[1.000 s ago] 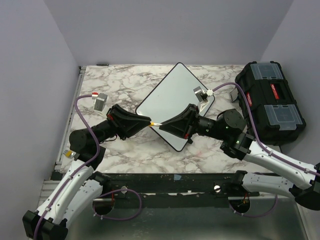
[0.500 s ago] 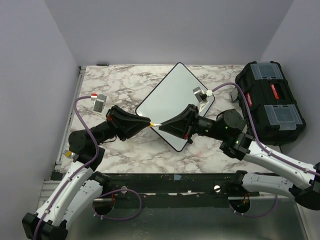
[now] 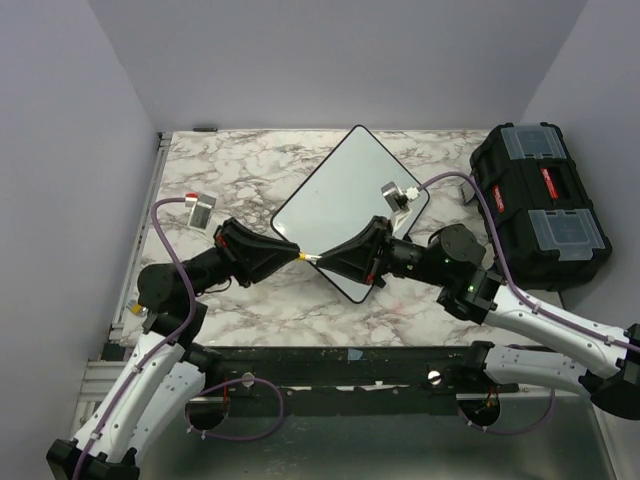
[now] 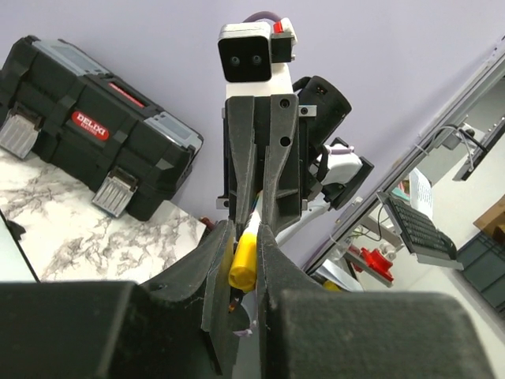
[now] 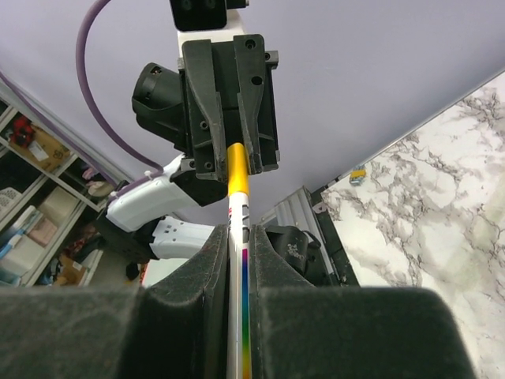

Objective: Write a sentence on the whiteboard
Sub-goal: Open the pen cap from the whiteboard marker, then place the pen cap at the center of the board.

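Observation:
The robot's left gripper needs to release the yellow cap on the bare marble [image 3: 302,301] beside the near corner of the whiteboard.
The whiteboard [image 3: 345,190] lies turned like a diamond on the marble table; no writing shows on it. A marker [image 3: 311,258] is held level above its near-left edge, between both grippers. My left gripper [image 3: 296,256] is shut on the marker's yellow cap [image 4: 243,260]. My right gripper [image 3: 326,259] is shut on its white barrel [image 5: 237,229], which has a rainbow stripe. In the right wrist view the yellow cap [image 5: 237,170] sits against the barrel, inside the left fingers. The sentence is not in view.
A black toolbox [image 3: 540,205] stands at the right edge of the table and also shows in the left wrist view [image 4: 87,134]. Purple walls close in the left, back and right. The table's metal front rail [image 3: 330,360] runs below the arms.
Both grippers, still joined on the marker, have moved slightly down toward the table. The grips are unchanged.

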`<state>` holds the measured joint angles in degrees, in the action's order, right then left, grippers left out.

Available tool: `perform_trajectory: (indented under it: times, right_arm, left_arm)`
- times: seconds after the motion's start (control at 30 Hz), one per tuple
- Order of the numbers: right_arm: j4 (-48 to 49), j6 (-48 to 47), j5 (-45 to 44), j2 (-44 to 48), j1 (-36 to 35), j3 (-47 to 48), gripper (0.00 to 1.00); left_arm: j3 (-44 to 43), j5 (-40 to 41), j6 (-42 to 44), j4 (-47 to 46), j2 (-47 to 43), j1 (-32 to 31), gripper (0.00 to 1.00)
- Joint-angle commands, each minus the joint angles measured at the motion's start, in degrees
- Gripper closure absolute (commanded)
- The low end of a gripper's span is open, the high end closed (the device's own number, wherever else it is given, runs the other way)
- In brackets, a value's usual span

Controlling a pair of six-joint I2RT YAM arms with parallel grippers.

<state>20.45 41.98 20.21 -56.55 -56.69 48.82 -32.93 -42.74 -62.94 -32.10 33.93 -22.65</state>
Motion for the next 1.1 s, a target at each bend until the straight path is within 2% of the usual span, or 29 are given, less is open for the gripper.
perform_trajectory:
  times: [0.0, 0.23, 0.3, 0.37, 0.53, 0.67, 0.8, 0.9, 1.07]
  right_arm:
    - [2.76, 0.83, 1.14, 3.96, -0.45, -1.04, 0.99]
    - [1.75, 1.03, 0.30, 5.55, -0.44, -2.15, 0.99]
    - [1.03, 0.74, -0.15, 6.01, -0.47, -2.33, 1.00]
    - [-0.23, 0.38, -1.32, 6.51, -0.44, -2.50, 0.99]
    - [-2.83, -0.89, -3.02, 7.21, -0.44, -3.00, 0.99]
    - [-3.17, -1.11, -0.97, 5.93, -0.37, -3.31, 0.99]
    - [-5.58, -1.94, -1.32, 4.80, -0.43, -2.66, 0.99]
    - [-10.64, -3.91, -5.53, 4.99, -0.39, -1.40, 0.99]
    - [-18.00, -6.34, -12.74, 5.23, -0.41, -0.04, 0.99]
  left_arm:
    - [2.50, 4.61, -0.43, 2.23, -1.83, 5.69, 1.00]
    - [3.44, 2.99, -3.07, 3.14, -3.21, 10.72, 1.00]
    - [3.33, 3.49, -2.16, 5.84, -4.19, 11.57, 1.00]
    - [2.29, 5.83, 1.16, 12.68, -5.69, 11.85, 1.00]
    - [-0.79, 21.01, 9.73, 37.81, -9.69, 11.84, 1.00]
    - [0.36, 36.38, 8.59, 51.12, -9.85, 11.84, 1.00]
    - [3.57, 45.56, 4.49, 55.20, -7.93, 11.84, 1.00]
    - [4.38, 50.17, 2.60, 58.04, -5.17, 11.84, 1.00]
    - [7.87, 58.02, 1.00, 57.32, -1.37, 11.84, 1.00]
